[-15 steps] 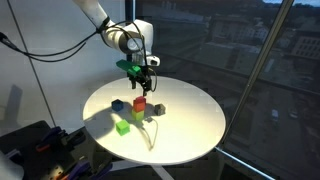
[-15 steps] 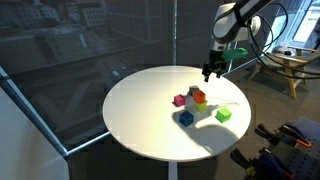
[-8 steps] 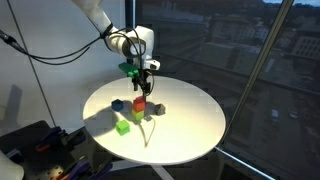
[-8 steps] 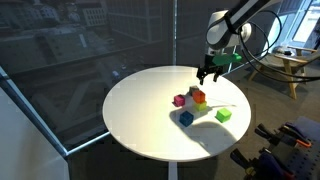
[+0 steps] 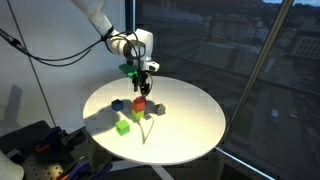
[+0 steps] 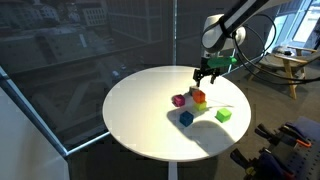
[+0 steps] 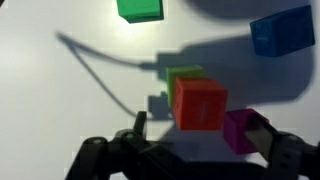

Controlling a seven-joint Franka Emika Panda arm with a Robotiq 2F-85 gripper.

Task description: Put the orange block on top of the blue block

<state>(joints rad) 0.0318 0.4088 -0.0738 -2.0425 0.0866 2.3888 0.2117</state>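
The robot's gripper needs to close on the opposite sides of the orange block (image 5: 140, 101) (image 7: 201, 105), with one finger going down between the orange block and the magenta block.
The orange block (image 7: 200, 103) is the largest in the wrist view and seems to rest on a yellow-green block (image 7: 183, 75). It shows in both exterior views (image 5: 140, 102) (image 6: 199, 95). The blue block (image 7: 282, 30) lies apart on the white table, also seen in both exterior views (image 5: 118, 105) (image 6: 186, 118). My gripper (image 7: 212, 140) is open and empty, hovering above the orange block (image 5: 143, 84) (image 6: 205, 79). One finger (image 7: 140, 126) is left of the orange block; the other is by the magenta block.
A magenta block (image 7: 245, 130) sits beside the orange one. A green block (image 7: 140, 8) (image 6: 224, 115) lies apart. A gray block (image 5: 158, 110) lies near the cluster. The round white table (image 5: 195, 120) stands by dark windows; a thin dark line crosses it.
My gripper has moved down and a little closer over the block cluster. The blocks have not moved.
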